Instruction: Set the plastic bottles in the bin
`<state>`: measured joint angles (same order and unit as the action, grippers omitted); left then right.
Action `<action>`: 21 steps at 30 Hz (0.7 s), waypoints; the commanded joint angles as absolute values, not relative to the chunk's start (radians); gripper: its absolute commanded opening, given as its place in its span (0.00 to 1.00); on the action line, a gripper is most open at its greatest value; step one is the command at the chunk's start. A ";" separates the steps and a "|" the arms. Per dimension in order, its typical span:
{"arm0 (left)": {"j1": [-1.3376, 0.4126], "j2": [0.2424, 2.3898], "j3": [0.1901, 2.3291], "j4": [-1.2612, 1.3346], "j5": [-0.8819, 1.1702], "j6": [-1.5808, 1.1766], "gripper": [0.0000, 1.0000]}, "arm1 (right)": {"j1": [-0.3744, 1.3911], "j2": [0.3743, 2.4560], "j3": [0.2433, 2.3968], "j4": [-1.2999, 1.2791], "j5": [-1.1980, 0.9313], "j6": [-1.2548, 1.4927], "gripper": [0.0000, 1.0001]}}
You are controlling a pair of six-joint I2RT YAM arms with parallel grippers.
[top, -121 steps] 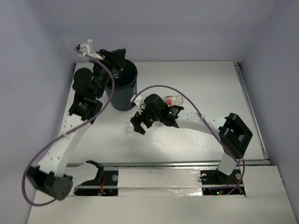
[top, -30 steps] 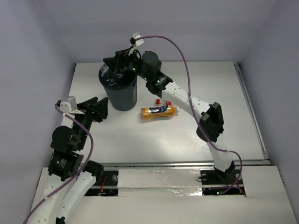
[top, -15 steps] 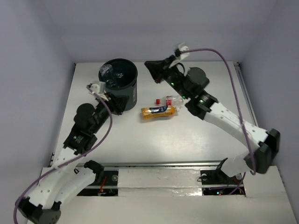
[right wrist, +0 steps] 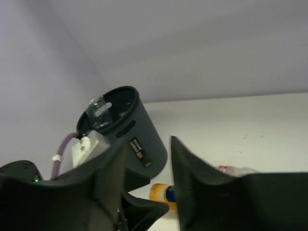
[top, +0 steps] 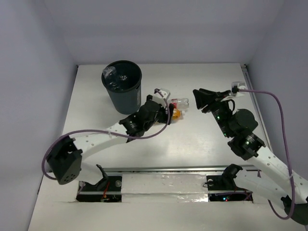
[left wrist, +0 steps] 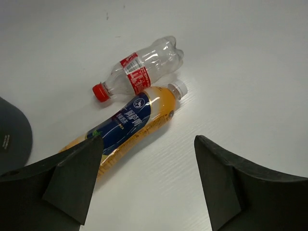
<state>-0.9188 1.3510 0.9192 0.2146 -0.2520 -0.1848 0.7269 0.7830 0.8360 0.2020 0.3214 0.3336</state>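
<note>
Next, I move my left gripper to the orange bottle and close it on the white-cap end of its blue label [top: 172,115] [left wrist: 138,111].
Two plastic bottles lie side by side on the table right of the bin [top: 124,96]: an orange-filled, white-capped bottle [left wrist: 130,126] and a clear red-capped bottle [left wrist: 143,70]. My left gripper [left wrist: 147,180] hovers open well above the table beside the orange bottle [top: 176,114], with nothing between its fingers; its left finger [left wrist: 72,175] overlaps that bottle's lower end. The arm hides most of the bottle from above. The red-capped bottle [top: 181,102] lies just beyond. My right gripper [top: 198,100] is open and empty, raised to the right of both bottles and facing the bin [right wrist: 132,127].
A clear bottle [top: 109,75] sticks up inside the bin at its left rim, also visible in the right wrist view as clear bottle [right wrist: 98,108]. The bin's edge [left wrist: 12,144] is close on the left of my left gripper. The table's right rail [top: 255,103] runs along the far right.
My left arm has swung from beside the bin across to the two bottles and its jaws have opened. My right arm has drawn back to the right, away from the far middle.
</note>
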 commanded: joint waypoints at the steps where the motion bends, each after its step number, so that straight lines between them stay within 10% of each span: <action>1: -0.919 1.417 0.997 0.318 -0.220 -0.007 0.74 | 0.704 0.706 0.773 0.157 0.428 0.360 0.51; 7: -0.919 1.610 1.124 0.239 -0.097 0.106 0.76 | 0.695 0.680 0.744 0.133 0.448 0.368 0.67; 21: -0.845 1.855 1.279 0.104 0.077 0.201 0.77 | 0.666 0.723 0.736 0.150 0.413 0.360 0.71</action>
